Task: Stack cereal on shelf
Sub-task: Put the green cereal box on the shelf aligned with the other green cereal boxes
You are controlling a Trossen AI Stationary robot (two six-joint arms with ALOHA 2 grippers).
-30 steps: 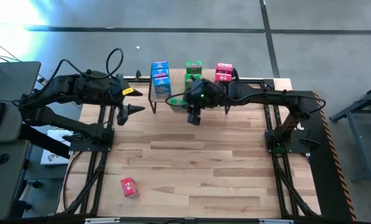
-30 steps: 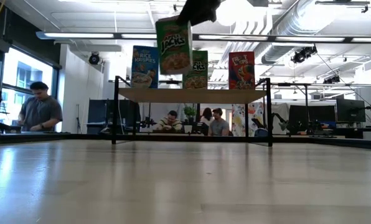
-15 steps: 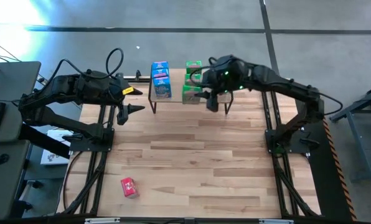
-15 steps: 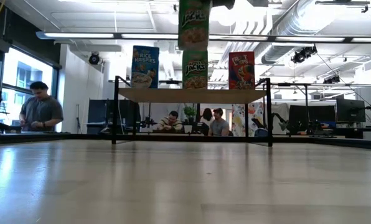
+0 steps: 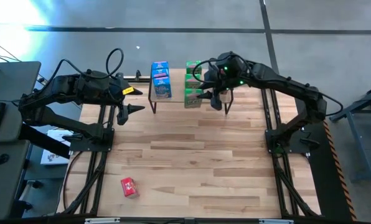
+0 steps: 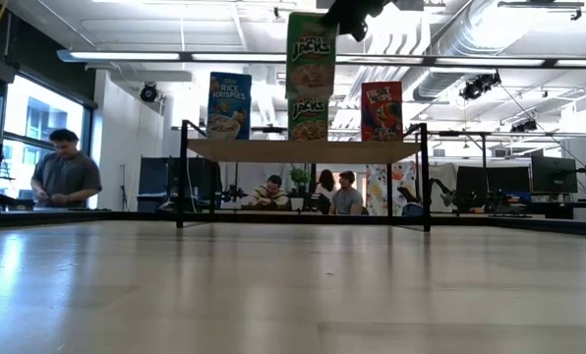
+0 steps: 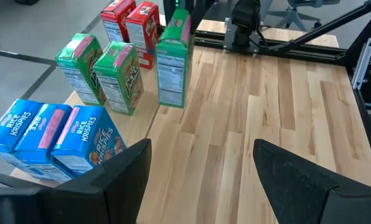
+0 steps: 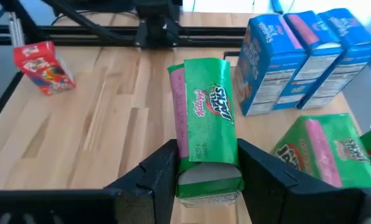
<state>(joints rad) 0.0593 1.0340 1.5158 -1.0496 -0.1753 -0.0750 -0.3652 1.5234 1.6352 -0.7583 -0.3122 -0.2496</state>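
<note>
The robot's right gripper needs to set the green cereal box down on the shelf's near edge (image 5: 192, 94) (image 8: 253, 147), against the front green box.
On the shelf (image 6: 303, 149) at the table's far edge stand blue cereal boxes (image 5: 160, 78), green ones (image 7: 101, 68) and red ones (image 7: 132, 28), all on their bottom ends. My right gripper (image 8: 205, 177) is shut on another green cereal box (image 6: 311, 54), which hangs above the shelf's green boxes (image 6: 310, 118). One red box (image 5: 129, 186) lies on the table near its front left. My left gripper (image 7: 201, 168) waits open above the table's far left, nothing between its fingers. My right gripper pinches the green box near its top end (image 8: 201, 168), one finger on each broad face (image 8: 162, 171). The fingers come slanting down from the table's right. The box hangs below them nearly upright, printed front toward the near edge, clear of the shelf and the boxes under it.
The right arm (image 5: 279, 84) reaches over the shelf's right end. The bare wooden tabletop (image 5: 198, 162) stretches in front of the shelf. People sit and stand in the room beyond the table (image 6: 65, 177).
My right gripper has carried the green box up and toward the table's right and far edge, from in front of the shelf's left part to above its green boxes. The box has straightened up a little and still faces the near edge, nearly upright.
</note>
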